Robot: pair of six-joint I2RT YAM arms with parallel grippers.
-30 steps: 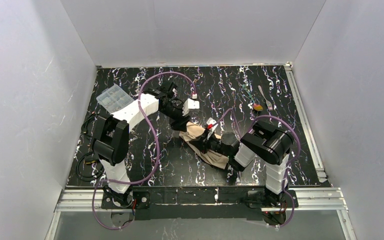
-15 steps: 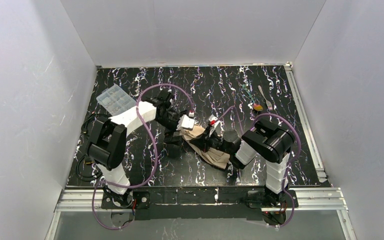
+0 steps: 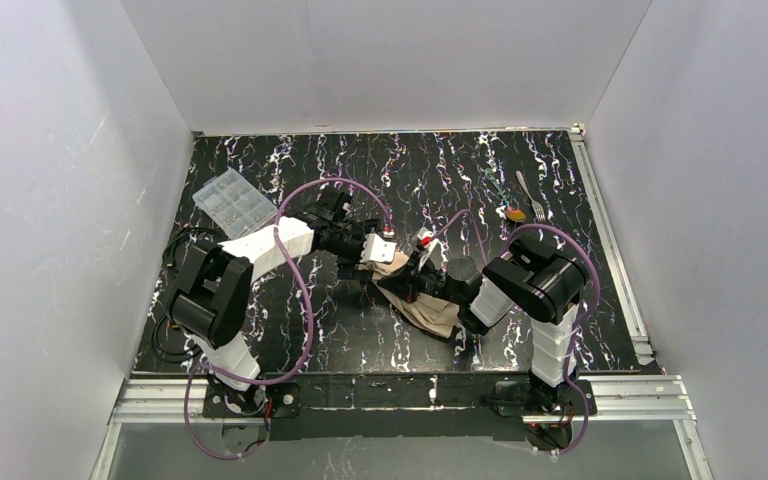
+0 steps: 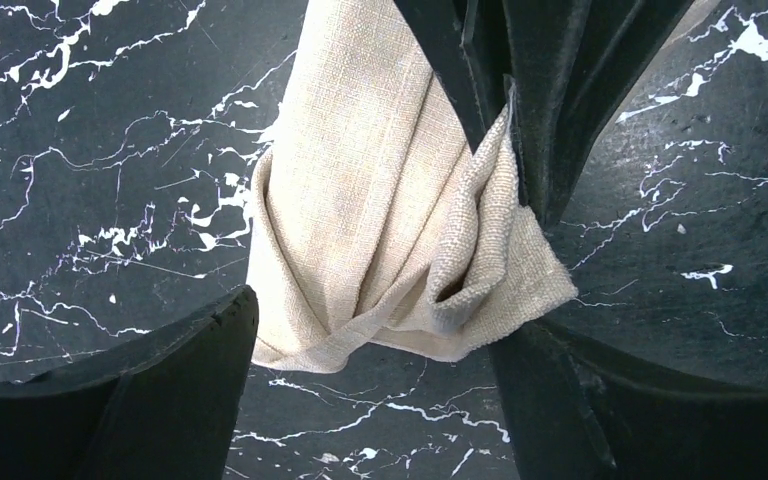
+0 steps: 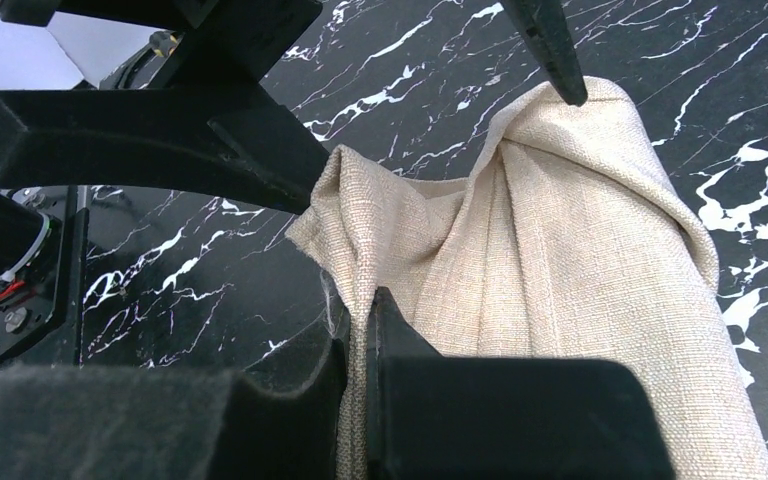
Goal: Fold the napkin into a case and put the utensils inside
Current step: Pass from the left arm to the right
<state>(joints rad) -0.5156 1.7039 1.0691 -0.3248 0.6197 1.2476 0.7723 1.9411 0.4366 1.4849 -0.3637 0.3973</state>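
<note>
My right gripper is pinching the napkin with its loose corner sticking out past the fingers, so my left gripper needs to hold that corner while my right gripper opens and takes hold again of the napkin's fold [image 4: 472,250].
The tan napkin [image 3: 432,308] lies bunched in long folds on the black marble table, mid-front. My right gripper [image 5: 357,335] is shut on a raised fold at the napkin's [image 5: 570,280] far end. In the top view the right gripper [image 3: 413,272] meets the left gripper [image 3: 384,254] there. In the left wrist view my left gripper [image 4: 375,395] stands open, and the napkin's [image 4: 370,200] end lies between its fingers. The silver fork [image 3: 530,195] and the orange-bowled spoon [image 3: 515,213] lie at the back right, apart from both grippers.
A clear plastic compartment box [image 3: 232,199] sits at the back left. Purple cables loop over both arms. White walls enclose the table, and a metal rail [image 3: 610,240] runs along its right edge.
My left arm has swung a little forward at the napkin's far end, and its jaws are wide open. The right gripper has kept its hold and barely moved.
</note>
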